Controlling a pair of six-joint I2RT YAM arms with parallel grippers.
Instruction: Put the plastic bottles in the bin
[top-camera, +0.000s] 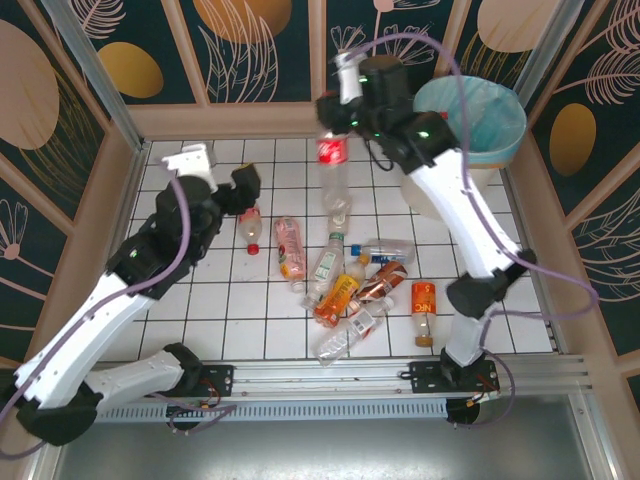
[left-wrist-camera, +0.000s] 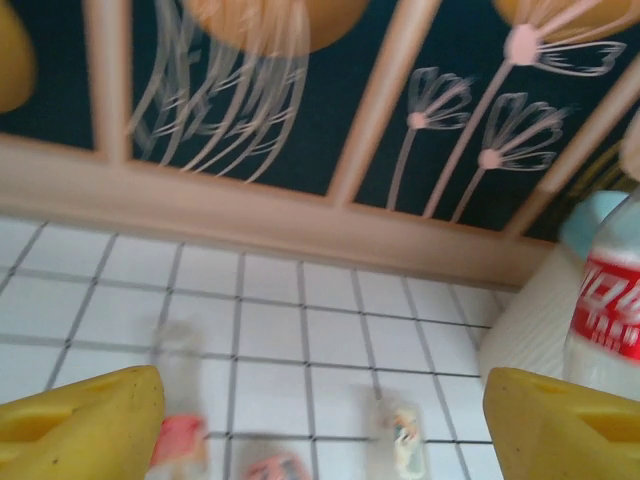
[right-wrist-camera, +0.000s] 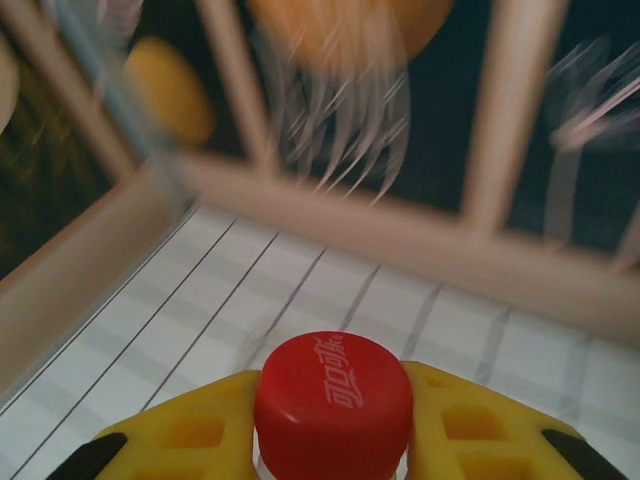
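I need to release the red-labelled bottle from my right gripper inside the blue-green bag (top-camera: 464, 102), toward the back of the bin.
My right gripper (top-camera: 333, 115) is raised over the back of the table, left of the bin (top-camera: 505, 148). It is shut on the red cap (right-wrist-camera: 333, 400) of a red-labelled plastic bottle (top-camera: 331, 152), which hangs below it. That same bottle (left-wrist-camera: 610, 320) shows at the right edge of the left wrist view, beside the off-white bin wall (left-wrist-camera: 525, 320). My left gripper (top-camera: 245, 185) is at the back left, just beyond a red-capped bottle (top-camera: 250, 228). Its yellow fingers (left-wrist-camera: 80, 420) stand wide apart with nothing between them; the left gripper (left-wrist-camera: 320, 420) is open. Several bottles lie in a pile (top-camera: 340, 290) mid-table.
The bin is lined with a blue-green bag (top-camera: 478, 105) and stands in the back right corner. An orange-labelled bottle (top-camera: 424, 305) lies apart near the right arm's base. A wooden wall (top-camera: 230, 120) borders the tiled table. Bare tiles lie at front left (top-camera: 230, 330).
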